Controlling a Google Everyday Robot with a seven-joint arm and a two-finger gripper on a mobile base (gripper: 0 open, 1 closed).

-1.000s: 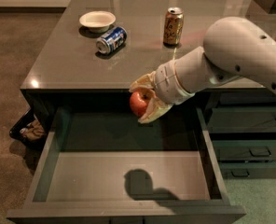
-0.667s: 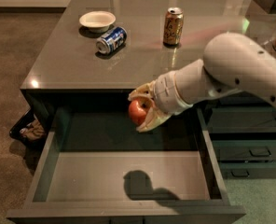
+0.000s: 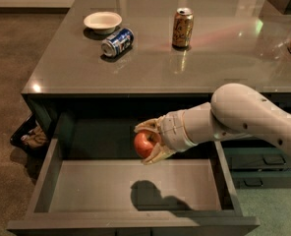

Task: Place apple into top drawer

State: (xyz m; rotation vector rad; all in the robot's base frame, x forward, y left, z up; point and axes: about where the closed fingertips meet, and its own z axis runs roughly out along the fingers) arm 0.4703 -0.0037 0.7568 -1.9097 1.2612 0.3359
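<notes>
The red apple will drop from my gripper near the middle of the top drawer's flat grey bottom point(image 3: 163, 177).
The top drawer point(image 3: 135, 219) is pulled wide open below the counter edge, dark grey-green with a flat grey bottom. My gripper point(image 3: 146, 144) reaches in from the right over the drawer's back half and is shut on the red apple point(image 3: 142, 144). The apple hangs above the drawer bottom and casts a shadow on it below.
On the counter point(image 3: 209, 58) stand a white bowl point(image 3: 102, 20), a blue soda can lying on its side point(image 3: 117, 42) and an upright orange can point(image 3: 183, 27). Narrower handled drawers point(image 3: 263, 163) are at right. A dark bin point(image 3: 30, 136) sits on the floor at left.
My arm has lowered and moved toward the front with the apple, so the apple now sits lower over the open drawer.
</notes>
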